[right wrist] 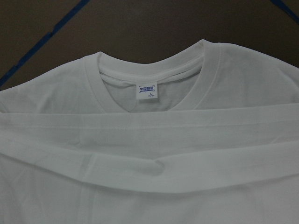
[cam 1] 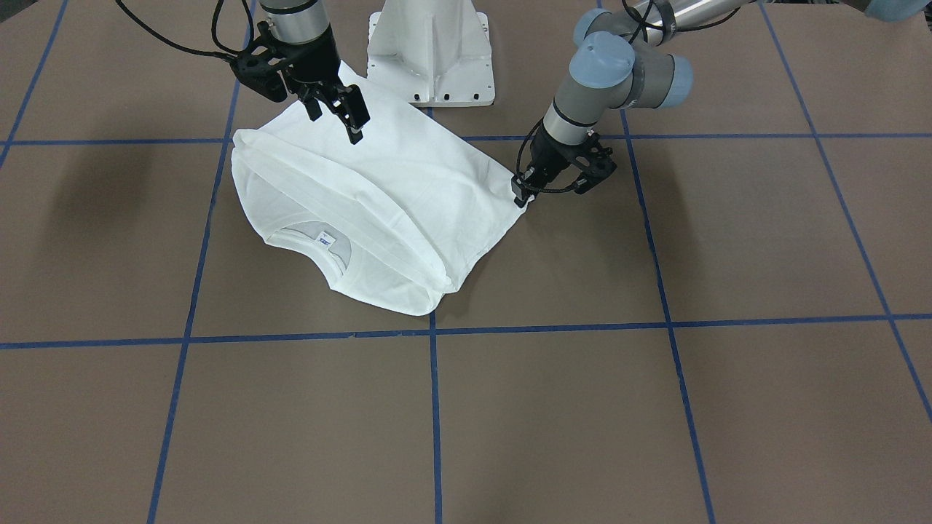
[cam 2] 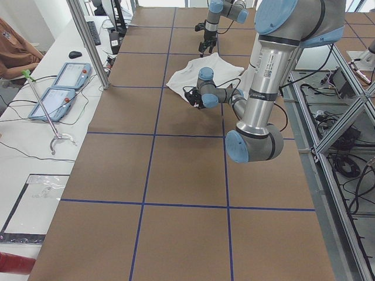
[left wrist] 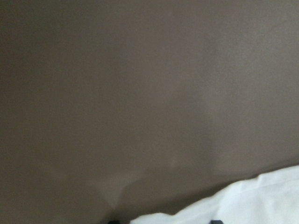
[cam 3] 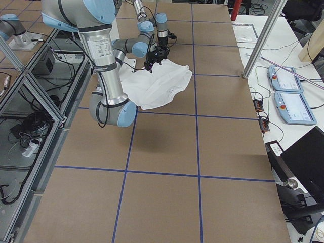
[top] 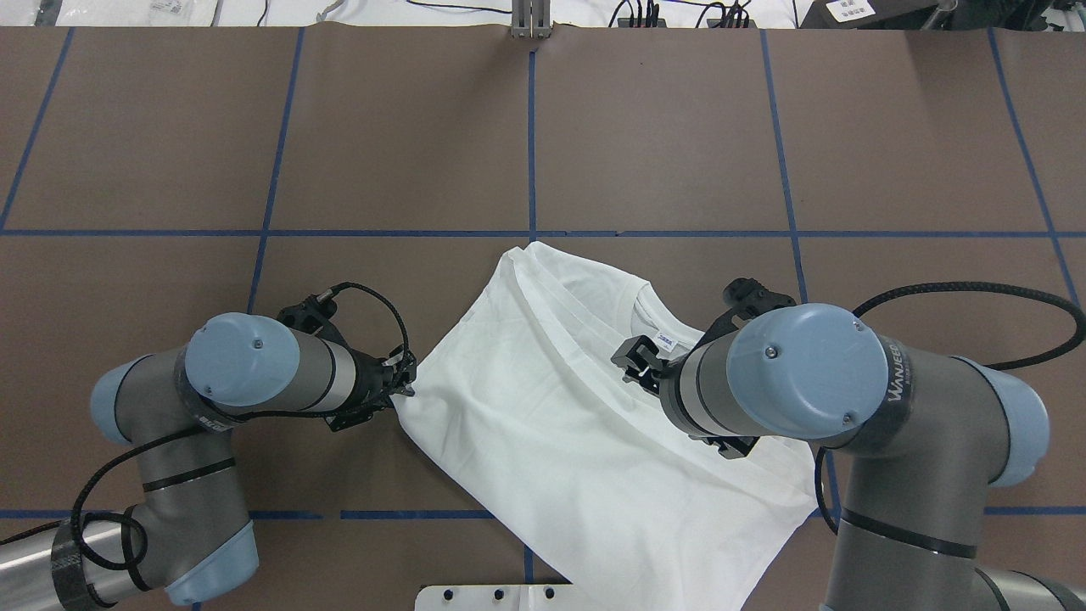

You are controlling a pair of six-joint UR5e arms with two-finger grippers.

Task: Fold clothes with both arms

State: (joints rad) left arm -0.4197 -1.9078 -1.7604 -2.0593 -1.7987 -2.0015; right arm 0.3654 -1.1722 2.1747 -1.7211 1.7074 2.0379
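Next, the left gripper releases the white T-shirt's side corner on the bare table across the blue line from the collar (cam 1: 563,423). That corner is now held low at the table.
The white T-shirt (cam 1: 378,196) lies partly folded on the brown table, with a folded band running across it below the collar (right wrist: 149,70) and the neck label (right wrist: 148,91). Its printed text is visible. My left gripper (cam 1: 521,195) is low at the table and closing on the shirt's side corner; it also shows in the overhead view (top: 405,387). The left wrist view shows only table and a strip of the shirt (left wrist: 252,198). My right gripper (cam 1: 338,116) is open and empty, hovering above the shirt (top: 543,407) near the collar (top: 649,310).
The white pedestal base (cam 1: 431,51) stands just behind the shirt. Blue tape lines (cam 1: 433,331) grid the table. A person (cam 2: 14,50) and two pendants (cam 2: 61,85) are at a side bench along the table's long edge.
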